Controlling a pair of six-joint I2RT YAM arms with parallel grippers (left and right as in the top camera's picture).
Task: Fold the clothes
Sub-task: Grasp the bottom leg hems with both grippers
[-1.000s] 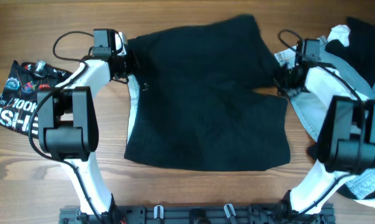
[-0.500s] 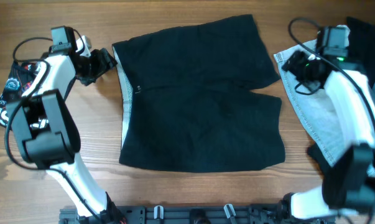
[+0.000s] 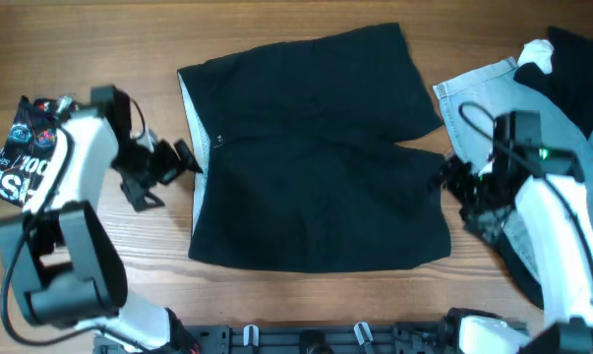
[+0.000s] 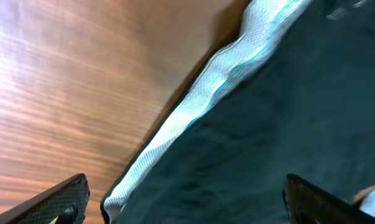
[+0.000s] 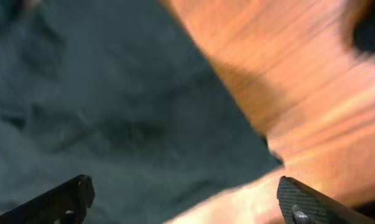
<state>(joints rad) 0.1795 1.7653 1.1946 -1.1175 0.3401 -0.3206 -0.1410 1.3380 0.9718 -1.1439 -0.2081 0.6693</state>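
Observation:
Next, my right gripper needs to go to the large black garment's near corner point(image 3: 441, 253) point(image 5: 265, 165), on the side toward the light-blue jeans, and close there.
The large black garment point(image 3: 316, 157) lies spread flat in the middle of the table, its whitish mesh edge point(image 3: 200, 172) along the left side. My left gripper point(image 3: 168, 169) hovers open beside that edge. The left wrist view shows the mesh edge point(image 4: 199, 99) and black cloth point(image 4: 287, 124) between its spread fingers point(image 4: 63, 199), my left gripper point(image 4: 186, 199) holding nothing. My right gripper point(image 3: 451, 179) is open at the garment's right edge. In the right wrist view my right gripper point(image 5: 184, 199) spans the cloth's corner point(image 5: 112, 124) and bare wood.
A black printed tee point(image 3: 16, 157) lies at the far left edge. Light-blue jeans point(image 3: 483, 93) and another dark garment point(image 3: 576, 54) are piled at the right, under and behind my right arm. The wooden table point(image 3: 306, 295) shows in front of the garment.
Both grippers opened, let go of the black garment's left and right edges and moved outward, then toward the table's front edge beside its sides. The garment now lies flatter.

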